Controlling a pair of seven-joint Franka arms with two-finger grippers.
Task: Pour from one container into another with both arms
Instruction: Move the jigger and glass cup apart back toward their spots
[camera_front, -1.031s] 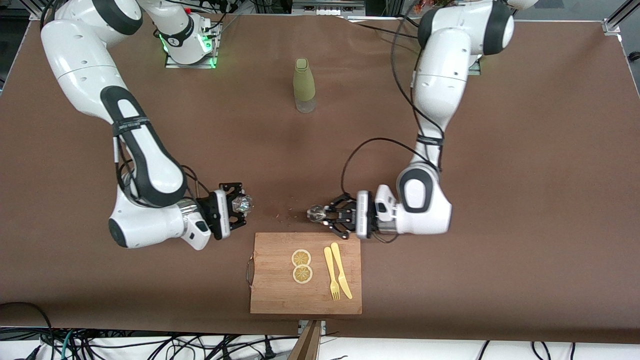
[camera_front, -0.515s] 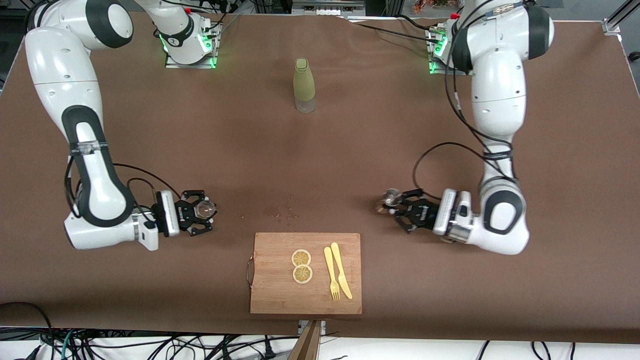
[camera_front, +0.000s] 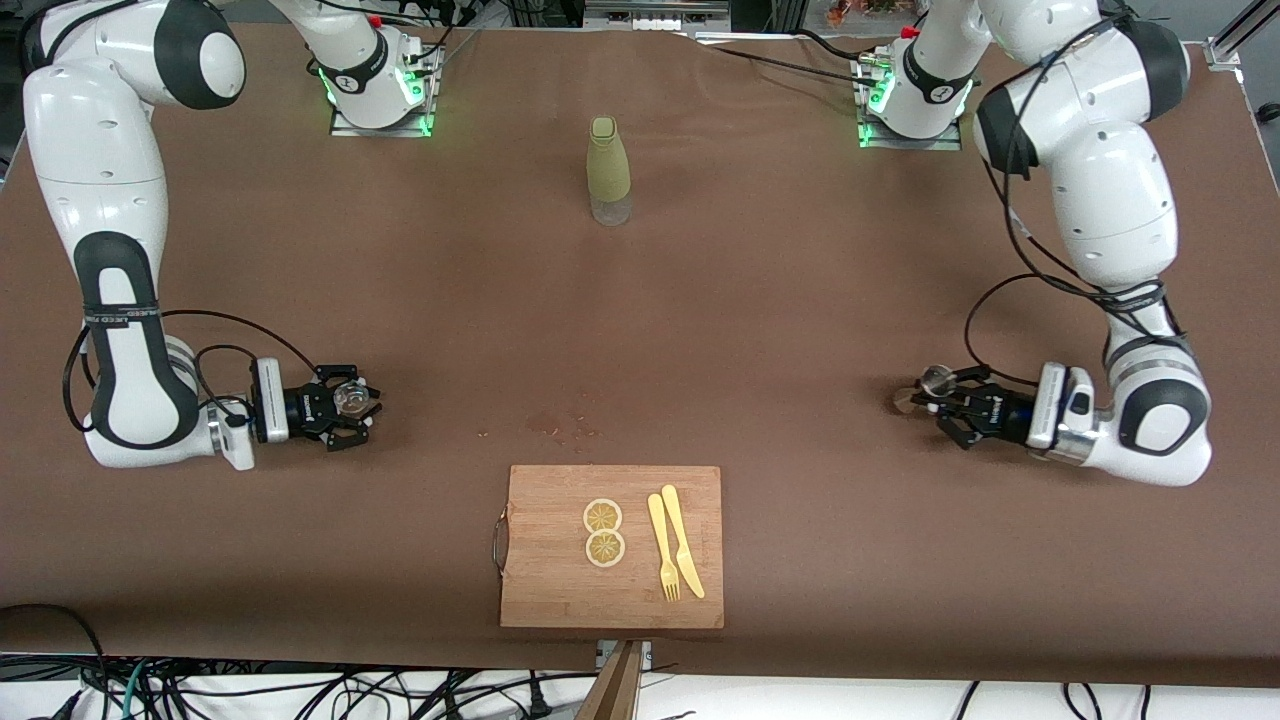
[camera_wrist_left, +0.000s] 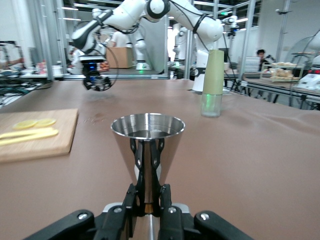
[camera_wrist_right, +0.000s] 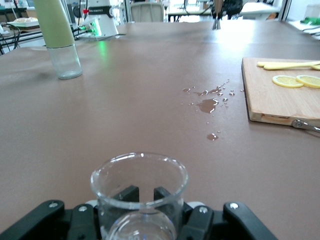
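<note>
My left gripper is going to set the small steel jigger down on the bare table (camera_front: 973, 403) under its black fingers, a little back toward its arm.
My left gripper (camera_front: 937, 395) is shut on the small steel jigger (camera_front: 935, 380) low over the table toward the left arm's end. In the left wrist view the jigger (camera_wrist_left: 147, 127) stands upright, its narrow waist pinched between the fingers of the left gripper (camera_wrist_left: 147, 152). My right gripper (camera_front: 350, 405) is shut on the tiny clear glass cup (camera_front: 347, 397) low over the table toward the right arm's end. Seen from the right wrist, the cup (camera_wrist_right: 137, 175) is upright, rim up, in the right gripper (camera_wrist_right: 141, 196).
The olive-green bottle (camera_front: 608, 170) stands mid-table near the bases. A wooden cutting board (camera_front: 545, 590) with lemon slices (camera_front: 603, 532), a yellow fork and a knife (camera_front: 675, 555) lies near the front edge. Spilled drops (camera_front: 560, 428) wet the table just above the board.
Both arms have swung apart from the middle, above the board, out toward their own ends of the table. Each still carries its vessel, the cup now upright.
</note>
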